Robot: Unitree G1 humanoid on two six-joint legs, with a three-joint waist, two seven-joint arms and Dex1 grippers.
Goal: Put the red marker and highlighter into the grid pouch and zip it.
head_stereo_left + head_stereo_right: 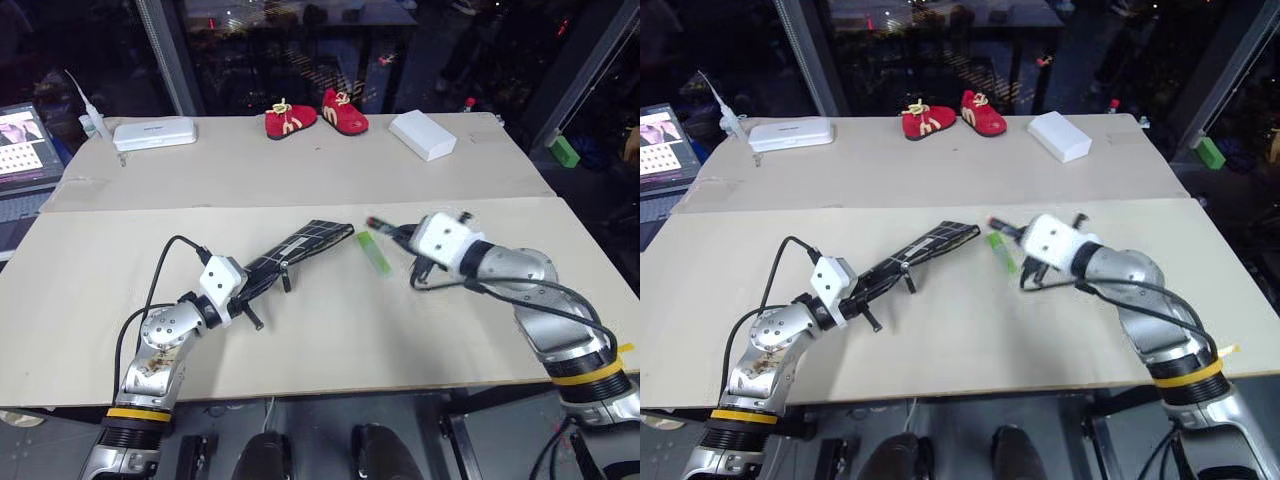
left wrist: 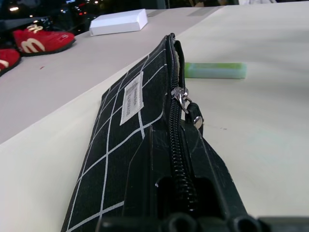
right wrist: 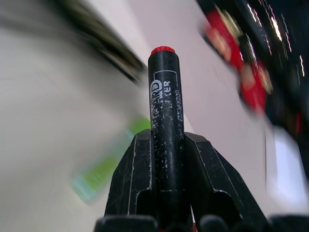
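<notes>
My right gripper needs to let go of the red marker inside the gaping far end of the grid pouch (image 1: 321,241) (image 3: 115,47), near the highlighter. The marker is still held just beside that end.
My left gripper holds the grid pouch (image 1: 300,250) up off the table, black with white grid lines and a white label (image 2: 131,99). My left gripper (image 1: 252,287) is shut on its near end, and its fingers (image 2: 145,193) clamp the zipper edge. The zipper pull (image 2: 182,96) sits partway along, and the far end gapes a little. My right gripper (image 1: 402,236) hovers just right of the pouch's far end, shut on the red marker (image 3: 165,111), whose red-capped tip (image 1: 374,222) points toward the pouch. The light-green highlighter (image 1: 375,252) lies flat on the table between the pouch's far end and my right gripper.
A pair of small red shoes (image 1: 315,115) stands at the back of the table, with a white box (image 1: 422,134) to their right and a white case (image 1: 154,133) to their left. A laptop (image 1: 20,140) sits at the far left edge.
</notes>
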